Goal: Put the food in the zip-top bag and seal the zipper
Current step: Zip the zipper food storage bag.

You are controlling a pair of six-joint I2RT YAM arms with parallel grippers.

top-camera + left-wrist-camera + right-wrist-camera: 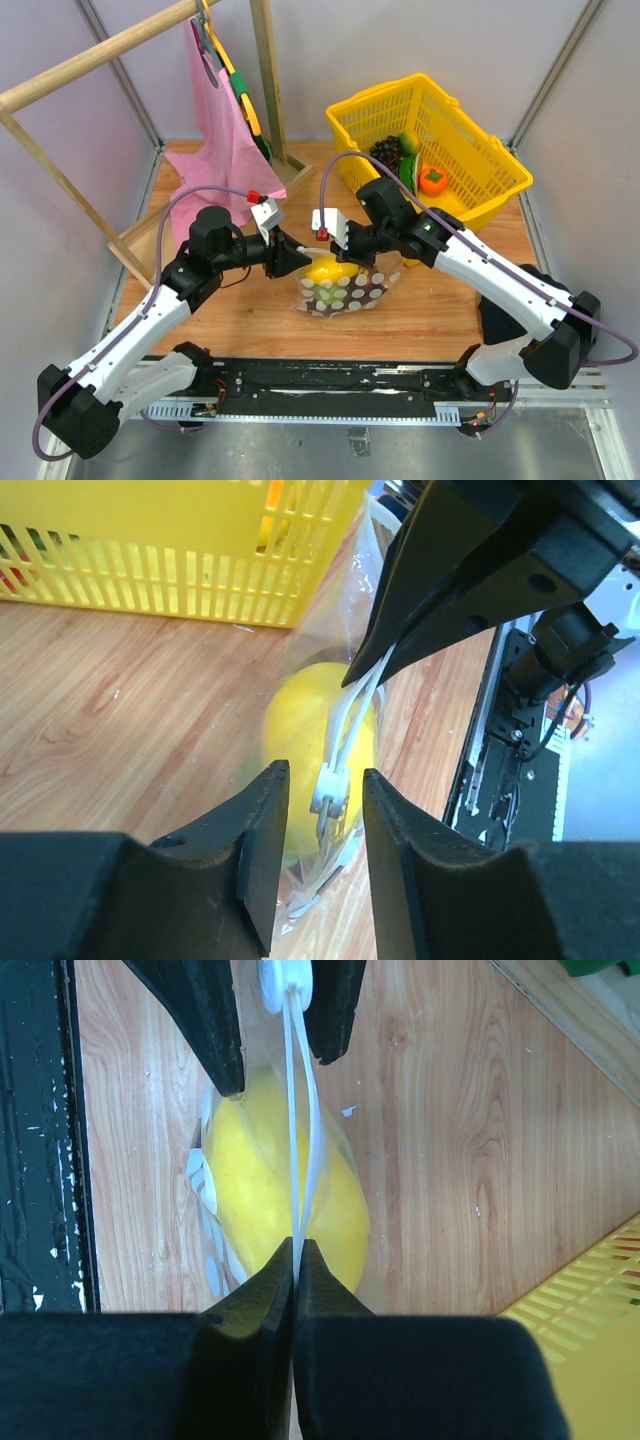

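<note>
The white slider sits between the fingers of the robot's left gripper, so that gripper should pinch the zipper's end (pixel 322 828) behind the slider, leaving the slider for the right gripper.
The clear dotted zip-top bag (pixel 350 292) stands on the wooden table with the yellow lemon-like piece (pixel 325 268) inside it; the lemon also shows in both wrist views (pixel 300 720) (pixel 250 1190). The whitish zipper (pixel 298 1110) runs taut between the two grippers. My right gripper (pixel 296 1252) is shut on the zipper strip (pixel 362 680). My left gripper (pixel 326 785) is open, its fingers (pixel 262 820) on either side of the white slider (pixel 328 788) at the other end, with gaps on both sides. In the top view both grippers (pixel 298 262) (pixel 352 250) meet over the bag's mouth.
A yellow plastic basket (pixel 470 150) stands right behind the bag, with dark grapes (pixel 385 150), a green piece (pixel 408 140) and an orange fruit (pixel 432 180) in it. A wooden rack (pixel 90 55) with a pink cloth (pixel 215 130) stands at the back left.
</note>
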